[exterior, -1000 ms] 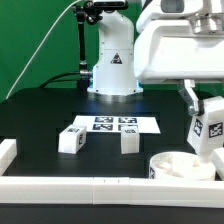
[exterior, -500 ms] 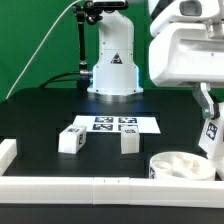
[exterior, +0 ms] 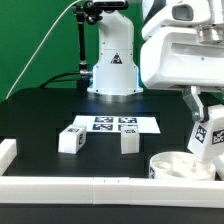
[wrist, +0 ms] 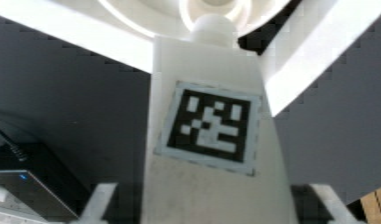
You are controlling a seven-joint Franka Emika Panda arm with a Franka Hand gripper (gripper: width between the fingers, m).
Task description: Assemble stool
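Note:
Next, I let go of the white stool leg on the round white seat's side (exterior: 204,168) (wrist: 212,22) farthest from the standing legs.
My gripper (exterior: 200,108) is shut on a white stool leg (exterior: 205,136) with a square tag and holds it tilted just above the round white seat (exterior: 178,166) at the exterior view's right. In the wrist view the leg (wrist: 208,90) fills the middle between my fingers (wrist: 102,202), and its tip points at the seat (wrist: 142,15). My gripper (wrist: 213,208) holds the leg's near end. Two more white legs (exterior: 71,139) (exterior: 129,140) stand on the black table in front of the marker board (exterior: 113,124).
A white rail (exterior: 90,186) runs along the table's front edge, with a white corner piece (exterior: 7,151) at the exterior view's left. The robot's base (exterior: 113,70) stands at the back before a green backdrop.
The arm swung toward the exterior view's right with the leg, then came back left. The leg now hangs slightly lower, close over the seat.

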